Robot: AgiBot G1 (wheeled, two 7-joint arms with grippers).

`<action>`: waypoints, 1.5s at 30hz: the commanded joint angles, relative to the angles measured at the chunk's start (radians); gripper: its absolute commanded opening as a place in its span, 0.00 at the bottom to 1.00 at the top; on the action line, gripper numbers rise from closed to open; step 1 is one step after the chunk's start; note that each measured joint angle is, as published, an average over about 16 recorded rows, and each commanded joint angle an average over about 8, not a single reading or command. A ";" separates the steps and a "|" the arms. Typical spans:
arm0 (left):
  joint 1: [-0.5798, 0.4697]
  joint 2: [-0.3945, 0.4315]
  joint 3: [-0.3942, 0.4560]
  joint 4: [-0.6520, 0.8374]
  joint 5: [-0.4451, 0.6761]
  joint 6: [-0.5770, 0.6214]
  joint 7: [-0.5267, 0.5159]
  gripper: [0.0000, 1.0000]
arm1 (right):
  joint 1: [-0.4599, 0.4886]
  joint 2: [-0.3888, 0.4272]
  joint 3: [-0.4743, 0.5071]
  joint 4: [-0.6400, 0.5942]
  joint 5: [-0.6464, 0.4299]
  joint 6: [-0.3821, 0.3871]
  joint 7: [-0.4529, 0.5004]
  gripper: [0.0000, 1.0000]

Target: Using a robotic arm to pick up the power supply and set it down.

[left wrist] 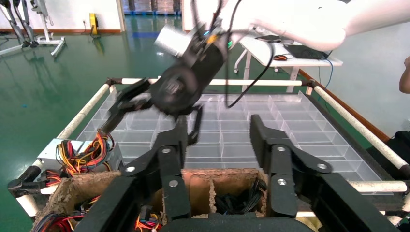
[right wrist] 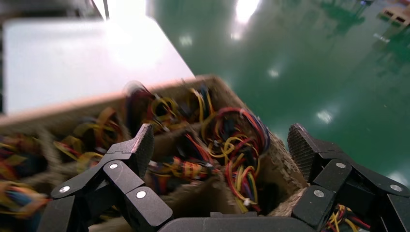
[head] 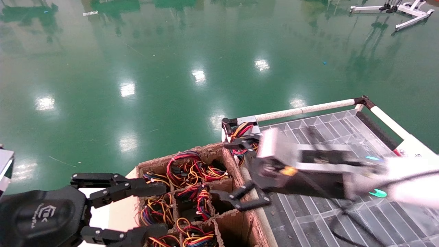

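The robot's right gripper needs to close on the wire bundle of the power supply (head: pixel 217 171) (right wrist: pixel 245 181) in the far corner compartment of the cardboard box, next to the clear tray.
One power supply (left wrist: pixel 57 151), a grey metal box with red, yellow and orange wires (head: pixel 241 131), lies on the corner of the clear tray. More wire bundles (head: pixel 187 169) fill the compartments of a cardboard box (head: pixel 229 161). My right gripper (head: pixel 221 169) hangs open over the box's right edge, right beside the tray corner, with nothing between its fingers. In the right wrist view the right gripper (right wrist: pixel 221 145) points down at the coloured wires (right wrist: pixel 237 140). My left gripper (head: pixel 163 209) is open and empty above the box's other side; in its wrist view the left gripper (left wrist: pixel 218 125) looks across to the right gripper (left wrist: pixel 147 133).
The clear divided tray (head: pixel 329 127) sits in a frame of white tubes (head: pixel 305 109) at the right. Green shiny floor (head: pixel 171 68) lies beyond. A white table (left wrist: pixel 290 48) stands behind the tray, and a person's arm (left wrist: pixel 405 77) shows at the edge.
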 commanded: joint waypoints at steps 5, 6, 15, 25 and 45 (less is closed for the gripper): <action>0.000 0.000 0.000 0.000 0.000 0.000 0.000 0.00 | 0.088 -0.127 -0.080 -0.142 -0.165 0.066 -0.089 0.79; 0.000 0.000 0.000 0.000 0.000 0.000 0.000 0.00 | 0.100 -0.144 -0.089 -0.164 -0.186 0.077 -0.108 0.67; 0.000 0.000 0.000 0.000 0.000 0.000 0.000 0.00 | 0.178 -0.243 -0.144 -0.313 -0.297 0.129 -0.220 0.00; 0.000 0.000 0.000 0.000 0.000 0.000 0.000 0.00 | 0.214 -0.284 -0.162 -0.400 -0.325 0.133 -0.278 0.00; 0.000 0.000 0.000 0.000 0.000 0.000 0.000 0.25 | 0.235 -0.286 -0.179 -0.451 -0.348 0.112 -0.303 0.00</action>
